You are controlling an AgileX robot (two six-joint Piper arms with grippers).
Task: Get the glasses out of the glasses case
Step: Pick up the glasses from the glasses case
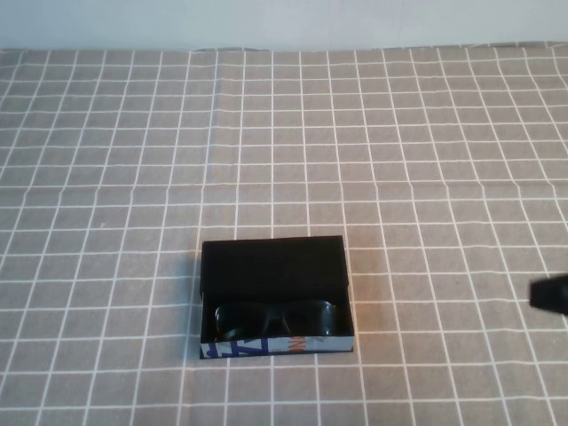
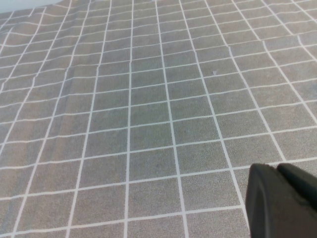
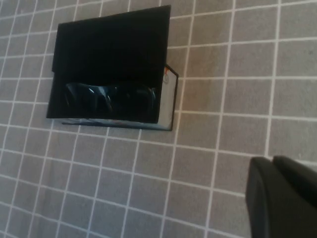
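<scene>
My right gripper needs to close on the bridge of the black glasses (image 1: pixel 275 314) (image 3: pixel 107 96), between the two lenses, inside the open glasses case.
The black glasses case (image 1: pixel 272 263) lies open on the checked cloth at the near middle, its blue-white front edge with an orange mark facing me. The black glasses (image 1: pixel 275 317) lie inside along the front wall. The right wrist view shows the case (image 3: pixel 114 44) and the glasses (image 3: pixel 111 96) in it. My right gripper (image 1: pixel 552 294) is at the right edge of the table, well to the right of the case; in its wrist view it (image 3: pixel 271 159) is shut and empty. My left gripper (image 2: pixel 277 167) is shut and empty over bare cloth, out of the high view.
A grey cloth with a white grid (image 1: pixel 284 142) covers the whole table. A pale wall runs along the far edge (image 1: pixel 284 22). Nothing else stands on the cloth.
</scene>
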